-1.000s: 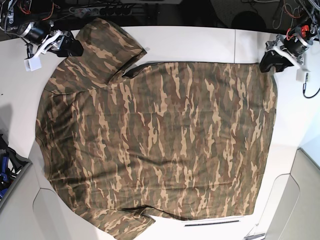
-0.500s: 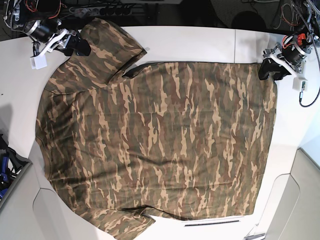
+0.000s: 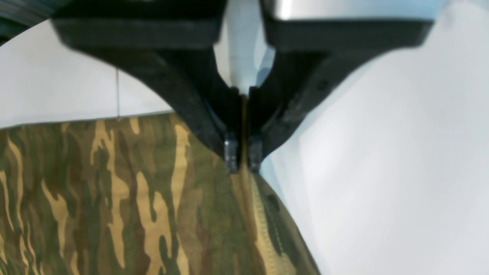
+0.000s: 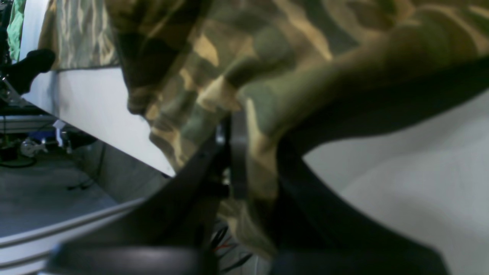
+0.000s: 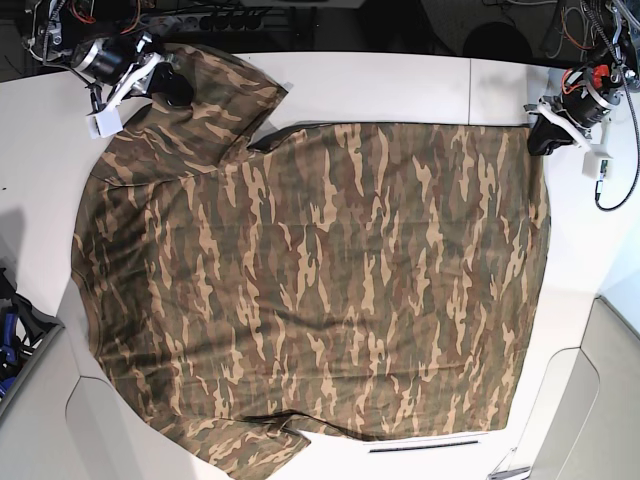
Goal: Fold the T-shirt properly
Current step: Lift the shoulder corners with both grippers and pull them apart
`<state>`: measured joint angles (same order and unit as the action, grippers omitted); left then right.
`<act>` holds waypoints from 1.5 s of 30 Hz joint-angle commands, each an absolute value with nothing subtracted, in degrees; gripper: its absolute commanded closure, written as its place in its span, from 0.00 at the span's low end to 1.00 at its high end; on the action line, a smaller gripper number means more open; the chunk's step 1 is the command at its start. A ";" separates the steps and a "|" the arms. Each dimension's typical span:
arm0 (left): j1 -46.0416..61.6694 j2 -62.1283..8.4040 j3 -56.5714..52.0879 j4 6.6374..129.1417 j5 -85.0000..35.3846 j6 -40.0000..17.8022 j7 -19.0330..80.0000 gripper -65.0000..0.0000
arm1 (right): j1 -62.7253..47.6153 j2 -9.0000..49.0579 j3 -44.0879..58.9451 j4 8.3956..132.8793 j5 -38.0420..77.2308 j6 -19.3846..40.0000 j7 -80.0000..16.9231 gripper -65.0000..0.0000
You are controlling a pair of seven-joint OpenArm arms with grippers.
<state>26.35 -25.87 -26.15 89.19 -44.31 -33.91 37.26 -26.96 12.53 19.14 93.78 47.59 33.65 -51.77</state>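
The robot's right gripper is going to release the bunched fold on the middle of the T-shirt (image 5: 166, 291) near the shirt's collar end.
The camouflage T-shirt (image 5: 310, 280) lies spread flat over the white table (image 5: 400, 85), collar at the left, hem to the right. My left gripper (image 5: 540, 138) is at the shirt's back right corner, shut on the hem edge (image 3: 244, 179); its black fingers (image 3: 231, 151) pinch the cloth in the left wrist view. My right gripper (image 5: 175, 88) is at the back left sleeve, shut on a bunched fold of the T-shirt (image 4: 248, 126), which drapes over its fingers (image 4: 233, 152) in the right wrist view.
Cables and a power strip (image 5: 200, 18) lie behind the table's back edge. A bin with blue items (image 5: 12, 335) stands at the left edge. A table seam (image 5: 470, 90) runs at the back right. Floor and clutter (image 4: 34, 152) show beyond the table edge.
Both grippers closed on the T-shirt. The right gripper shut on the back left sleeve, and the left gripper shut on the hem corner.
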 commanded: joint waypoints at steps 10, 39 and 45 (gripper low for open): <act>29.69 -26.87 -32.47 96.16 -46.70 -37.19 37.10 1.00 | -30.24 12.82 21.34 97.06 53.56 34.39 -56.69 1.00; 14.92 -26.70 -30.33 91.90 -40.38 -37.08 29.65 1.00 | -7.62 8.84 33.65 102.04 52.88 34.48 -58.06 1.00; 8.49 -26.68 -27.55 87.11 -36.14 -37.08 28.12 1.00 | 0.30 8.86 31.31 93.51 50.98 34.50 -57.10 1.00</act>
